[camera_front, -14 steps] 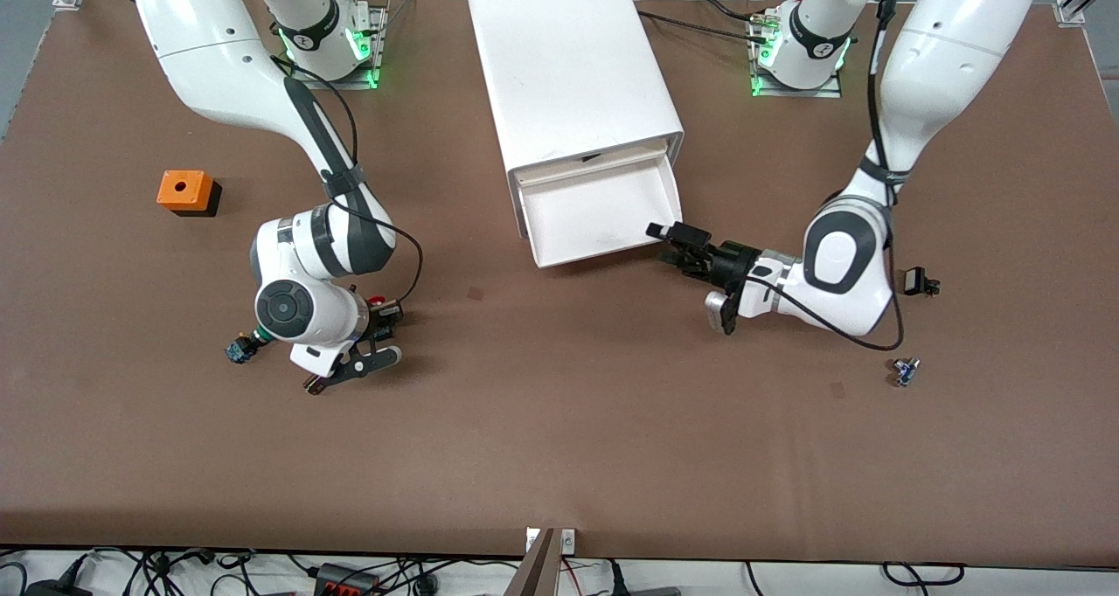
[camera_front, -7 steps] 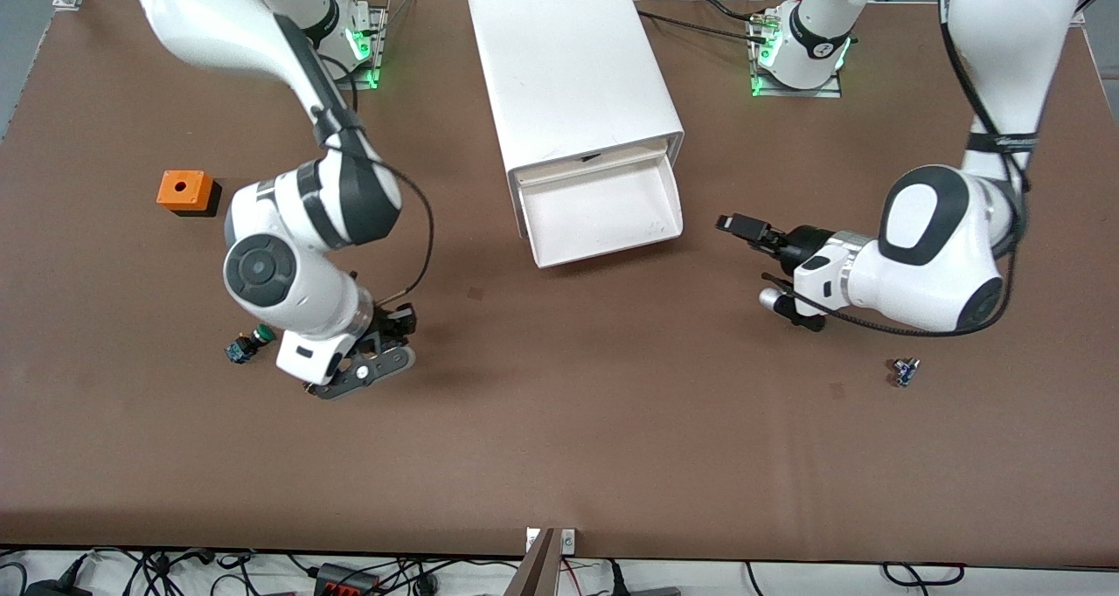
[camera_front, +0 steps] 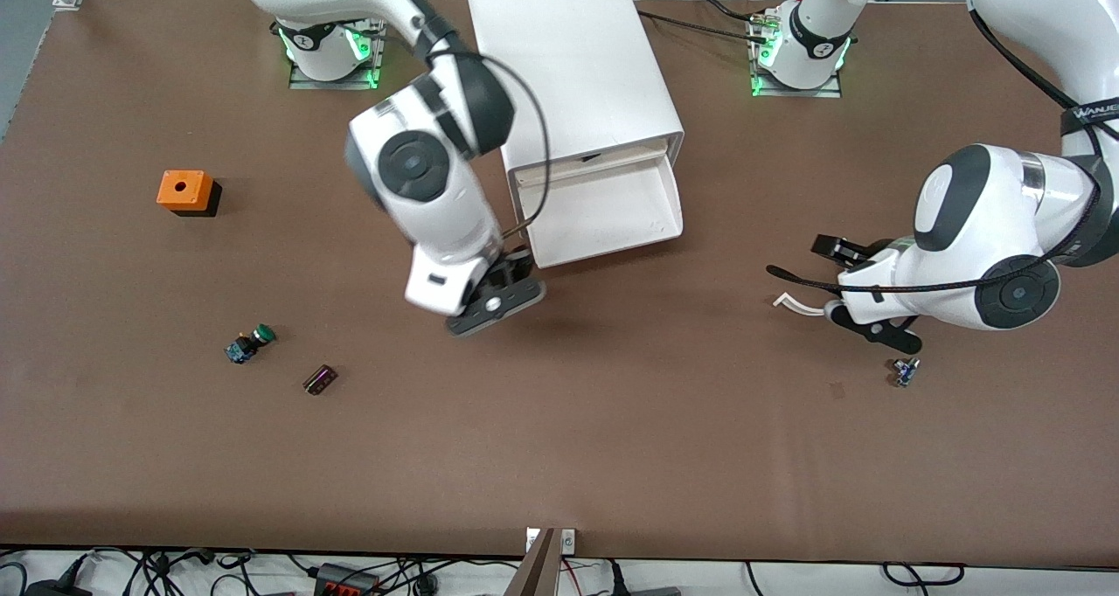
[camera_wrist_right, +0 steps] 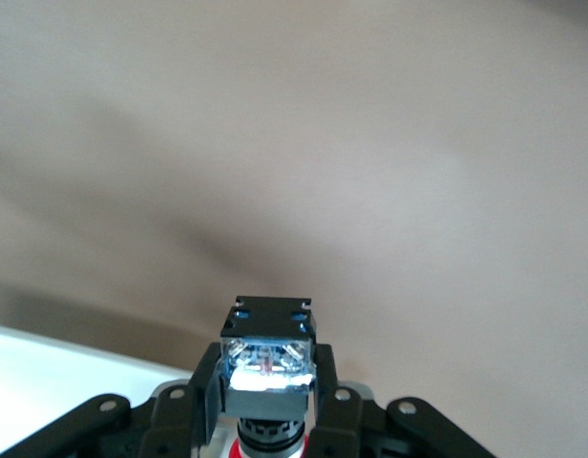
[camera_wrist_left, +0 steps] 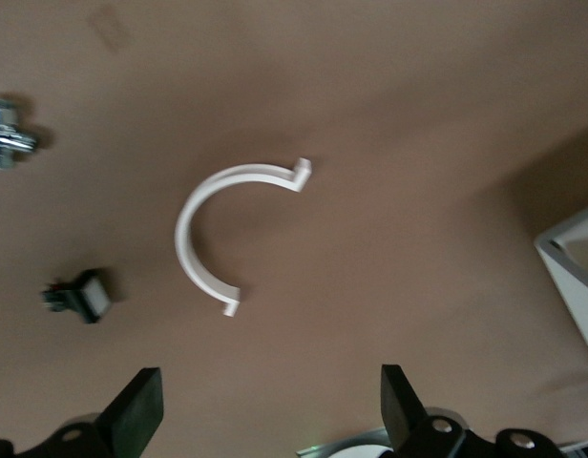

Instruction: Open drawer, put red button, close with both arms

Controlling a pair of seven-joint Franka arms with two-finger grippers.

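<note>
Next, I set the red button mid-way in the open drawer's white tray [camera_front: 594, 222] with my right gripper.
The white cabinet [camera_front: 568, 54] has one drawer [camera_front: 603, 216] pulled out, its tray empty. My right gripper [camera_front: 511, 273] is in the air by the drawer's front corner toward the right arm's end. In the right wrist view it [camera_wrist_right: 267, 386] is shut on the red button [camera_wrist_right: 267, 353], dark body outward, red cap at the palm. The drawer's white edge [camera_wrist_right: 46, 367] shows beside it. My left gripper [camera_front: 835, 251] is over the table toward the left arm's end, apart from the drawer. It is open and empty [camera_wrist_left: 270, 410], and the drawer's corner [camera_wrist_left: 576, 277] shows at the edge of its view.
A white C-shaped piece [camera_front: 791, 303] lies under the left gripper [camera_wrist_left: 227, 234], with a small black part [camera_wrist_left: 84, 296] and a metal part [camera_wrist_left: 8, 143] nearby. An orange box [camera_front: 185, 191], a green button [camera_front: 249, 344], a small dark piece [camera_front: 320, 379] and a small blue part [camera_front: 905, 370] lie on the table.
My right gripper rose from beside the green button with the red button and moved to the open drawer's corner. My left gripper drew back from the drawer toward its own end.
</note>
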